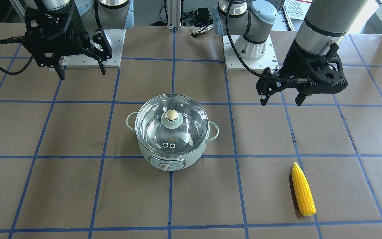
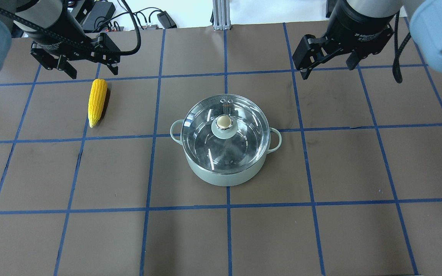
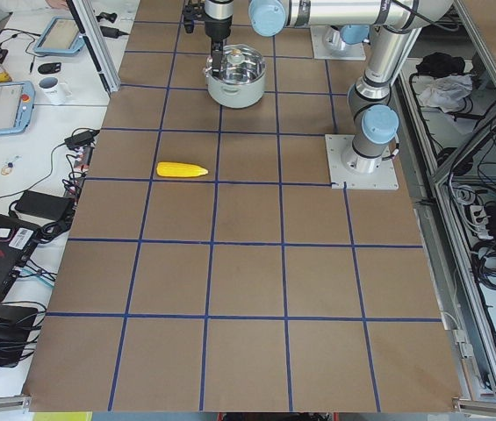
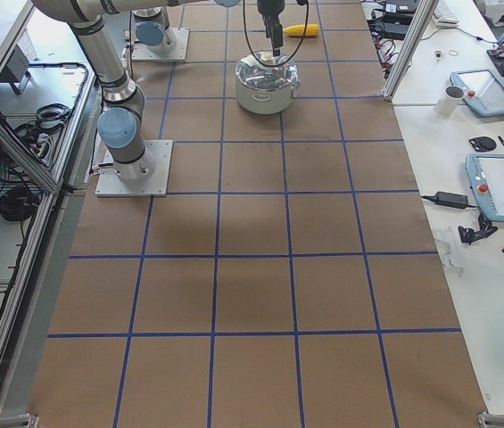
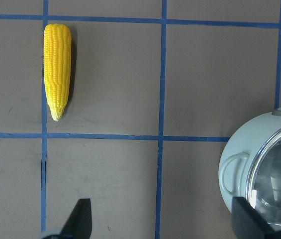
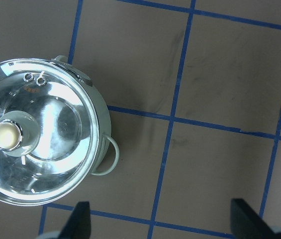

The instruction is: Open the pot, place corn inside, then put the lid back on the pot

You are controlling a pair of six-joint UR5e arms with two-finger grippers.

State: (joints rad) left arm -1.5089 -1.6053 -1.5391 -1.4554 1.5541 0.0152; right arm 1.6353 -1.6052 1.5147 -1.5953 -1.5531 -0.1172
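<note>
My right gripper should shut on the beige knob [image 1: 171, 115] [image 6: 7, 136] in the center of the glass lid, as the pot has to be opened for the corn.
The mint-green pot [image 2: 225, 177] stands at the table's middle with the glass lid [image 2: 244, 142] seated on it, its beige knob at the centre. The yellow corn [image 2: 97, 101] lies flat on the table to the pot's left, tapered end toward the robot. My left gripper [image 2: 90, 73] is open and empty, hovering just beyond the corn's far end; its wrist view shows the corn [image 5: 57, 69] and the pot's edge [image 5: 239, 149]. My right gripper [image 2: 328, 68] is open and empty, hovering to the right of the pot; its wrist view shows the lid [image 6: 55, 129].
The brown table [image 2: 320, 230] carries a blue tape grid. The two arm bases [image 1: 247, 56] stand on white plates at the robot's edge. Cables and boxes [image 2: 102, 9] lie beyond the far edge.
</note>
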